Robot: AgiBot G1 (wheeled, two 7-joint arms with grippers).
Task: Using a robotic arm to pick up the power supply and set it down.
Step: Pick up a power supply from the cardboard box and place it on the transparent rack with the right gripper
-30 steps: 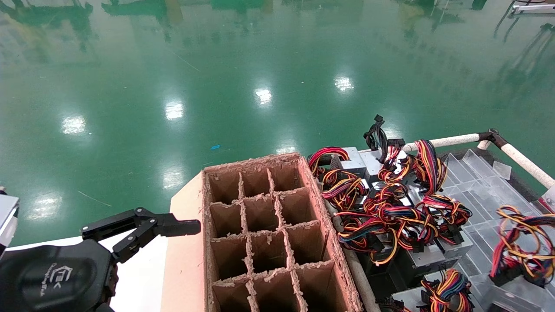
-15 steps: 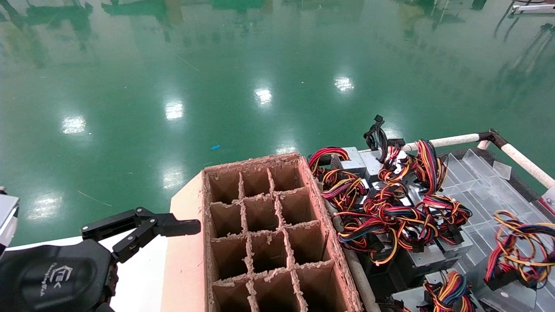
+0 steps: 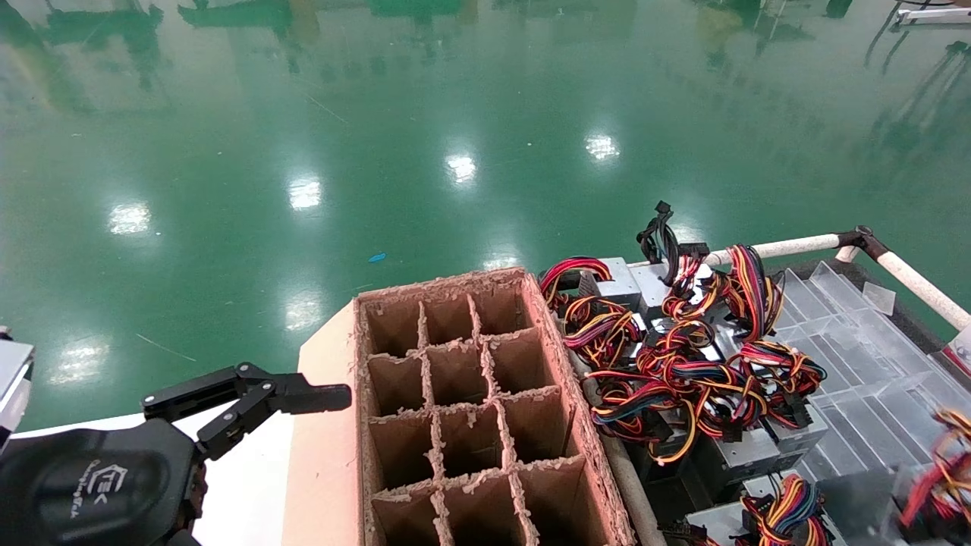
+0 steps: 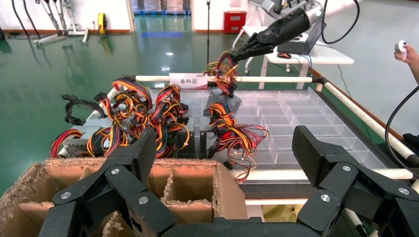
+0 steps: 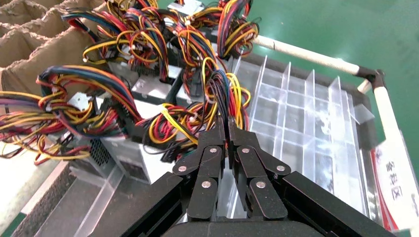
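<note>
The right gripper I control will release the power supply on the clear tray (image 3: 871, 490) (image 5: 175, 155) next to the nearest power supply of the heap.
In the right wrist view my right gripper (image 5: 228, 123) is shut on the yellow, red and black wire bundle (image 5: 225, 96) of the power supply (image 5: 129, 157), whose silver-grey box hangs below. The left wrist view shows the robotic arm (image 4: 276, 30) reaching in from behind. There its gripper (image 4: 237, 53) holds the wires, and the power supply (image 4: 222, 102) dangles above the clear tray. In the head view only the blurred wires (image 3: 941, 474) show at the lower right edge. My left gripper (image 3: 334, 396) stays open beside the cardboard box.
A cardboard box (image 3: 567, 364) with several empty cells stands in the middle. Right of it lies a heap of other power supplies with coloured wires (image 3: 683, 371) on a clear divided tray (image 3: 857, 356). A white rail (image 3: 789, 245) edges the tray.
The held power supply and its wires have slid down and right in the head view, almost out of the picture. The left gripper has not moved.
</note>
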